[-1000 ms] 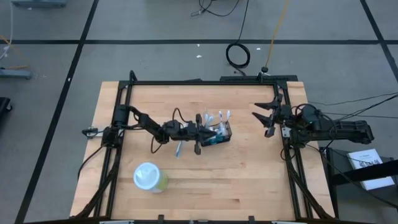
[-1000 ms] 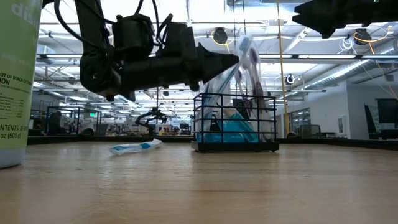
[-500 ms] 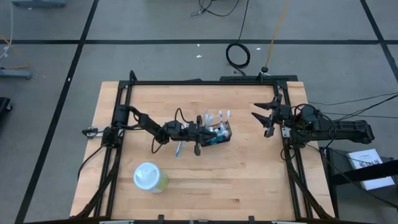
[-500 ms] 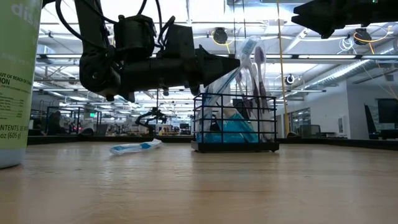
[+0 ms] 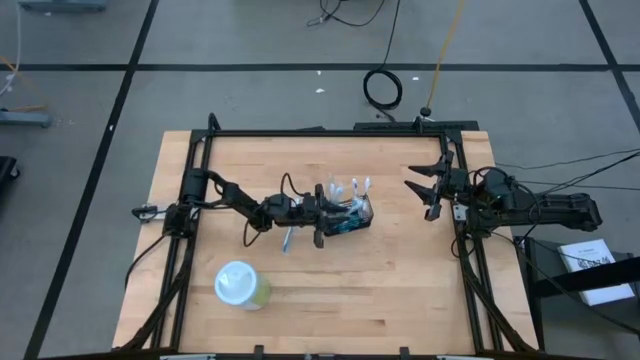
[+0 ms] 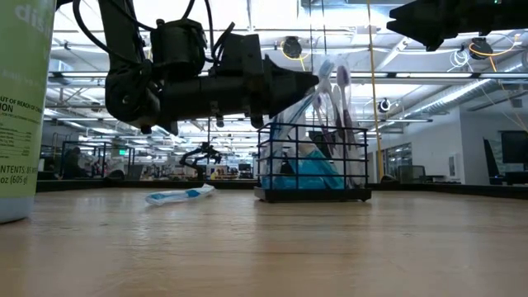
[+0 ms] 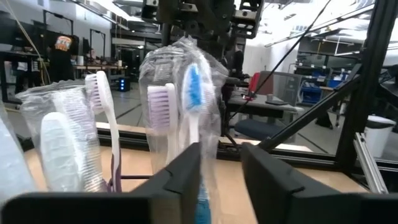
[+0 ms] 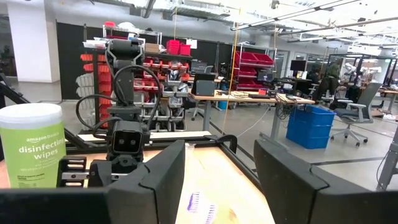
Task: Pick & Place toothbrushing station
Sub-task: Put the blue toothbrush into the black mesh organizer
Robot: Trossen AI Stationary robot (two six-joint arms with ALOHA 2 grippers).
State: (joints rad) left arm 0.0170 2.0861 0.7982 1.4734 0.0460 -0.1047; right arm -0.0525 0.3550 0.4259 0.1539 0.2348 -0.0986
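Observation:
The blue toothbrush leans toward the purple toothbrushes, so the robot's left gripper needs to open, come from above, grip below the blue toothbrush's head (image 7: 194,129) and pull it upright.
The black wire-mesh caddy (image 5: 352,215) stands on its base at mid-table, with several wrapped toothbrushes upright in it and a teal pack; it also shows in the low view (image 6: 312,169). My left gripper (image 5: 330,213) reaches level to the toothbrush tops above the caddy's left rim. It is partly open at one clear-wrapped blue toothbrush (image 7: 191,93). My right gripper (image 5: 425,190) hangs open and empty at the table's right edge, clear of everything. My left gripper has its two fingers parted at the wrapped blue toothbrush's handle just below the head (image 7: 209,163). The fingers come level from the table's left and lie across it. The toothbrush stands nearly upright, its lower end down in the caddy (image 6: 312,169).
A loose wrapped toothbrush (image 5: 287,238) lies flat on the table just left of the caddy. A pale-green wipes canister (image 5: 241,285) stands near the front left. Black frame rails (image 5: 190,200) run along the table's sides.
My left gripper has edged slightly toward the caddy, and the wrapped toothbrush heads above the rim have swayed a little. The caddy stays in place.

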